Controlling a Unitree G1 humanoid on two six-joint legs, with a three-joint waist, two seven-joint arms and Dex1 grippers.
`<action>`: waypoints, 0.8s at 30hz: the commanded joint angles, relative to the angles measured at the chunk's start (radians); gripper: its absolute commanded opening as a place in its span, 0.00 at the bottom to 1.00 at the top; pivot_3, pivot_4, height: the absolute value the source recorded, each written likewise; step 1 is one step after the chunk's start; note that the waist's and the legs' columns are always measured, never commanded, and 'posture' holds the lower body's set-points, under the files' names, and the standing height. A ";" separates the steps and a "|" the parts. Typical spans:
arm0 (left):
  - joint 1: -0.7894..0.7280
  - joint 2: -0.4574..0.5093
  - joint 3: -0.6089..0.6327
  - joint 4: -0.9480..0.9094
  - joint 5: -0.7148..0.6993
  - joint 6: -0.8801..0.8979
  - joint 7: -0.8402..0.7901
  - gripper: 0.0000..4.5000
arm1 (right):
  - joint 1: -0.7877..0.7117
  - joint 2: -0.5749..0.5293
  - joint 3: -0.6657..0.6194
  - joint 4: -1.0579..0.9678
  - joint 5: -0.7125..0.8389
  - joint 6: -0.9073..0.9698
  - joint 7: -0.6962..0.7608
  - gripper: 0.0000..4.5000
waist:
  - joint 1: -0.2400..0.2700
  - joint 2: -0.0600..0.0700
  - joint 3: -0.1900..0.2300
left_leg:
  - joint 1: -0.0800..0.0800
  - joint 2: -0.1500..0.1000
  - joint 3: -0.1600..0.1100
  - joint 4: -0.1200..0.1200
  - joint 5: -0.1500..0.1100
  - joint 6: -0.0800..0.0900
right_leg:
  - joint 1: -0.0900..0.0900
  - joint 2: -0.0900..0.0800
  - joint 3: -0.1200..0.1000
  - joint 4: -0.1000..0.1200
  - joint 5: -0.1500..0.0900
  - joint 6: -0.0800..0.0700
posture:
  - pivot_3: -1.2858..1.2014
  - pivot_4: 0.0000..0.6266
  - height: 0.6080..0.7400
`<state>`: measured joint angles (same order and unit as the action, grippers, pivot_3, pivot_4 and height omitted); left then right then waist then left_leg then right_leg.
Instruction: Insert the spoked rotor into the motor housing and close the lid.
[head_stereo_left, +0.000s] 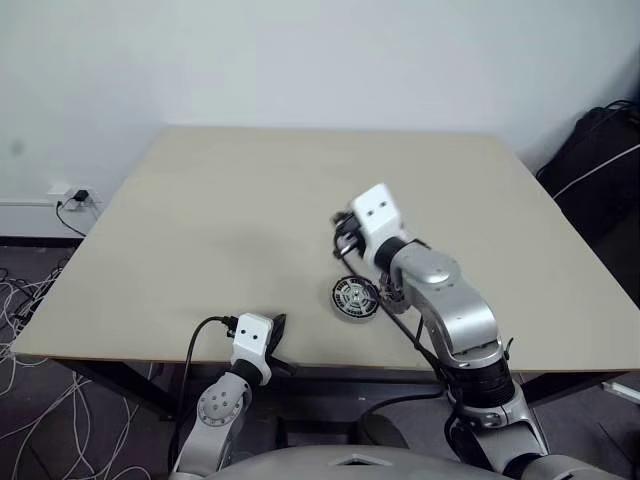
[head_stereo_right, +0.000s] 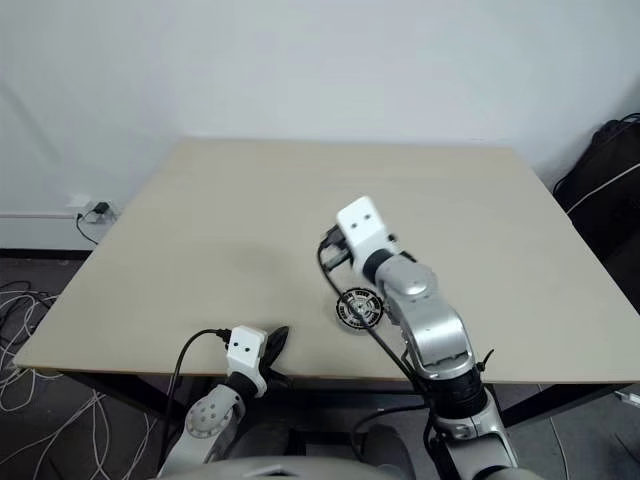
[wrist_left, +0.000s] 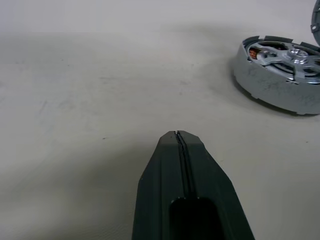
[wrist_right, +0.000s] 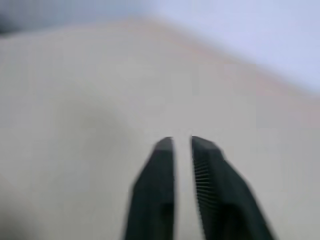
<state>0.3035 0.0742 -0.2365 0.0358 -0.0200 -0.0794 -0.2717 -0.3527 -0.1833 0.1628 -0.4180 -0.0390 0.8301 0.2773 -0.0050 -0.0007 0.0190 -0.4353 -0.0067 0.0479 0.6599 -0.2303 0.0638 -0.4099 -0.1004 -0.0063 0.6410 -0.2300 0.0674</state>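
The right gripper will push the lid down onto the motor housing (head_stereo_left: 355, 297), covering the spoked rotor.
The motor housing (head_stereo_left: 355, 297) lies on the beige table (head_stereo_left: 200, 230) near its front edge. In the left wrist view the spoked rotor (wrist_left: 292, 52) sits inside the housing, grey spokes over copper windings. My right gripper (head_stereo_left: 343, 232) hangs raised above and just behind the housing, pointing level toward the far left. Its fingers (wrist_right: 160, 165) are shut with only a thin slit between them and hold nothing. My left gripper (head_stereo_left: 277, 325) rests low at the table's front edge, left of the housing, shut and empty (wrist_left: 177, 135). The lid's edge is in view at the upper right of the left wrist view, by the housing.
A wall socket (head_stereo_left: 75, 197) and loose cables on the floor (head_stereo_left: 25, 300) are to the left of the table. A black bag (head_stereo_left: 600, 160) stands at the right against the wall. The table's front edge runs close under both arms.
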 joint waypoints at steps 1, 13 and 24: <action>-0.015 0.000 -0.003 -0.015 -0.005 -0.015 -0.010 0.00 | 0.023 0.002 -0.094 -0.013 -0.071 -0.058 -0.137 0.00 | 0.000 0.000 0.000 | 0.000 0.000 0.000 0.000 0.000 0.000 | 0.000 0.000 0.000 0.000 0.000 0.000 | 0.52 0.00 1.00; -0.016 0.012 -0.008 -0.038 -0.003 0.011 -0.028 0.00 | 0.247 -0.112 -0.187 -0.096 -0.208 0.071 -0.226 0.00 | -0.004 0.005 -0.001 | 0.001 0.000 0.001 -0.003 0.000 0.000 | -0.001 0.001 0.001 -0.001 -0.001 -0.002 | 0.52 0.00 1.00; -0.027 0.021 -0.007 -0.057 -0.005 0.038 -0.044 0.00 | 0.356 -0.318 -0.101 -0.202 -0.073 0.199 0.075 0.00 | -0.005 0.005 0.000 | 0.003 0.001 0.001 -0.002 0.000 0.000 | 0.001 0.002 0.001 0.000 -0.004 0.004 | 0.52 0.00 1.00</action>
<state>0.2926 0.0941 -0.2380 0.0289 -0.0201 -0.0383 -0.3075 0.0096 -0.4926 0.0464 -0.5679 -0.1443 1.0343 0.3107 -0.0103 0.0047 0.0193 -0.4321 -0.0061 0.0491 0.6577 -0.2300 0.0639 -0.4084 -0.0985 -0.0058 0.6410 -0.2346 0.0715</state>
